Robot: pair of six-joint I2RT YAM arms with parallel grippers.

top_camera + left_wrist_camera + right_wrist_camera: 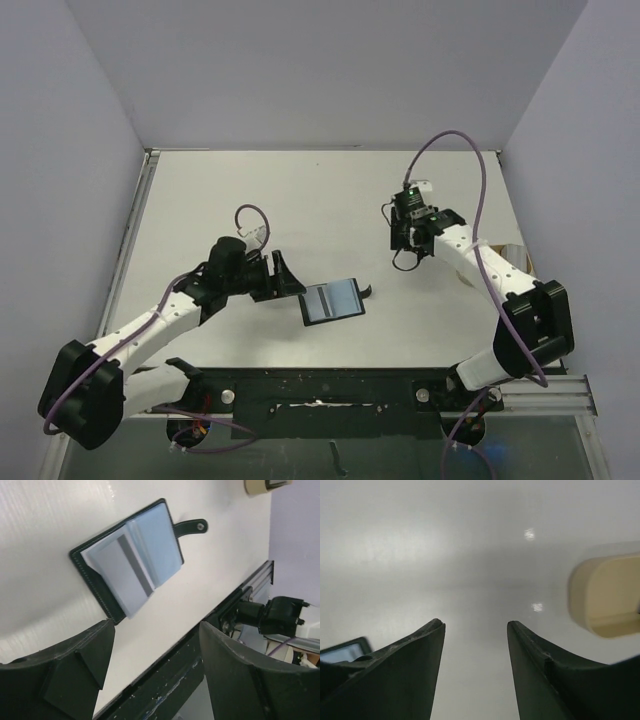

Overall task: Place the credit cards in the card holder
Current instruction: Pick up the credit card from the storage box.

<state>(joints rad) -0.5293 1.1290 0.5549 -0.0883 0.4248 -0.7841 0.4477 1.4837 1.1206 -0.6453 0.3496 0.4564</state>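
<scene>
The top edge [506,254] of the stack's front credit card, facing the tan tray's empty part, is the next spot my right gripper will go to and close on.
The card holder [345,296] [92,577] lies open on the white table, its snap tab [192,527] pointing away from my left arm. A pale grey-blue credit card [117,572] with a dark stripe rests on its inner pocket, one corner overhanging the holder's near edge. My left gripper [292,278] [157,630] is open just left of the holder, touching nothing. Off to the right of the holder, my right gripper [408,243] [475,625] hovers open over bare table with nothing between its fingers. A corner of the holder [345,650] shows in the right wrist view.
A tan shallow tray [610,595] [257,486] sits on the table near my right gripper. The black rail [320,385] with the arm bases runs along the near edge. Grey walls close in the back and both sides.
</scene>
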